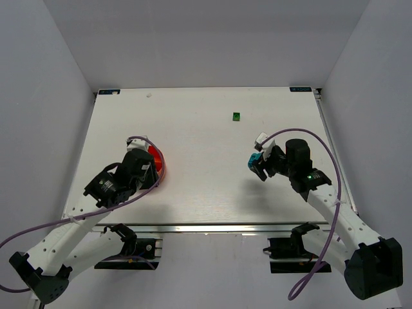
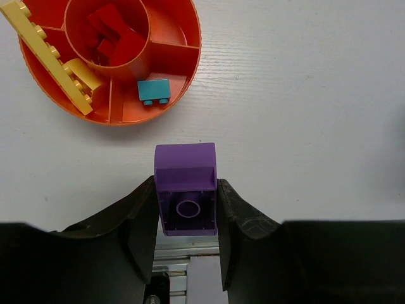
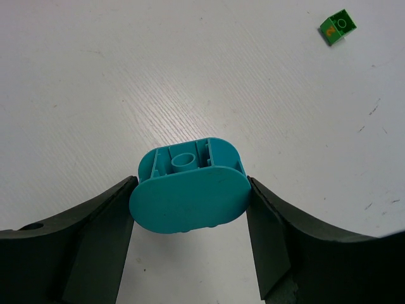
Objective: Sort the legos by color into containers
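Note:
My left gripper is going to put the purple brick down in the orange bowl's empty compartment (image 1: 154, 157) (image 2: 171, 18) beside the teal brick's section.
My left gripper (image 2: 186, 197) is shut on a purple brick (image 2: 185, 180) and holds it just short of the orange divided bowl (image 2: 183, 60). The bowl holds two yellow bricks (image 2: 47, 54), red bricks (image 2: 114, 35) in its round middle cup and a teal brick (image 2: 154, 91). In the top view the left gripper (image 1: 138, 168) mostly covers the bowl (image 1: 157, 161). My right gripper (image 3: 190, 193) is shut on a rounded teal brick (image 3: 188, 190) above the table; it also shows in the top view (image 1: 257, 166). A green brick (image 3: 336, 26) lies on the table, also in the top view (image 1: 236, 116).
The white table (image 1: 193, 193) has grey walls on three sides. A purple cable (image 1: 302, 138) loops over the right arm. The metal front rail (image 2: 190, 256) shows below the left fingers.

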`<state>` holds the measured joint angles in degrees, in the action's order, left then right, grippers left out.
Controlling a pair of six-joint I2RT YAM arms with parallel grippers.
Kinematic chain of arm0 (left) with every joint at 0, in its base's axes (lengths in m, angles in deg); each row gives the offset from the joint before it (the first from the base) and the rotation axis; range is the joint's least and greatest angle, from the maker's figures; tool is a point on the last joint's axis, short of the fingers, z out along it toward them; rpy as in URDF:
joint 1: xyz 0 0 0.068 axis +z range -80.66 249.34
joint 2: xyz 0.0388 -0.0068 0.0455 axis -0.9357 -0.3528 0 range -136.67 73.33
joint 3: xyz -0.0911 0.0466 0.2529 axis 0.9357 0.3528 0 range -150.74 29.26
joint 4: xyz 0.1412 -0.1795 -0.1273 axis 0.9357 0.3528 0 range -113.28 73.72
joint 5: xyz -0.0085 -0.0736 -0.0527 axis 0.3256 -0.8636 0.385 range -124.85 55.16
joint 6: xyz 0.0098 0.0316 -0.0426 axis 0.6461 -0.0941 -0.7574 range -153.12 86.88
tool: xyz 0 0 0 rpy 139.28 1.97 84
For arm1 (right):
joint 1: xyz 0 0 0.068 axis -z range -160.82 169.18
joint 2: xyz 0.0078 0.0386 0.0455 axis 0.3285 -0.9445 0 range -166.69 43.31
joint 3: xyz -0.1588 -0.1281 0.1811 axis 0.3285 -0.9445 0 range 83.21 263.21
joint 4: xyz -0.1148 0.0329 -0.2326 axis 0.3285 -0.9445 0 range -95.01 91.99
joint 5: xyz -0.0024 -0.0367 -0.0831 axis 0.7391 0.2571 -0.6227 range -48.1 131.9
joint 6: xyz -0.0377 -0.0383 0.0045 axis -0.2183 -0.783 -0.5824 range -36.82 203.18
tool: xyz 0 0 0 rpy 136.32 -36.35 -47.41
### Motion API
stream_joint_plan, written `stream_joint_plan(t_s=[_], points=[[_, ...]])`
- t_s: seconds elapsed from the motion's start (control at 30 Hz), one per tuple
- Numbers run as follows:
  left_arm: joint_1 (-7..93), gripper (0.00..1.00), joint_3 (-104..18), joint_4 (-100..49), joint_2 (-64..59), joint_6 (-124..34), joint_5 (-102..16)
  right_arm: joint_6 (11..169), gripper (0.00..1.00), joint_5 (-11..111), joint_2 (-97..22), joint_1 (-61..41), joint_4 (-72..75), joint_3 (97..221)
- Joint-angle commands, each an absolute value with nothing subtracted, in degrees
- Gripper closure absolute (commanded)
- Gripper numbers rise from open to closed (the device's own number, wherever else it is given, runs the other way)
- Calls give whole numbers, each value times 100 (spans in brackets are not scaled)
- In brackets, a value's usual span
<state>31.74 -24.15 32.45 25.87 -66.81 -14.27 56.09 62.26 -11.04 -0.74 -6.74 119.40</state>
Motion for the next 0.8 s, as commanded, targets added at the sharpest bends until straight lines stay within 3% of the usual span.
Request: stream_joint_plan(t_s=[0.0,0.77], points=[[3190,100,-2655,3288,2605,-6678,-1296,5664,100,6352,-1013,-51,-425,11890],[3190,100,-2734,3376,2394,-6599,-1401,5638,100,6396,-960,-7,-417,11855]])
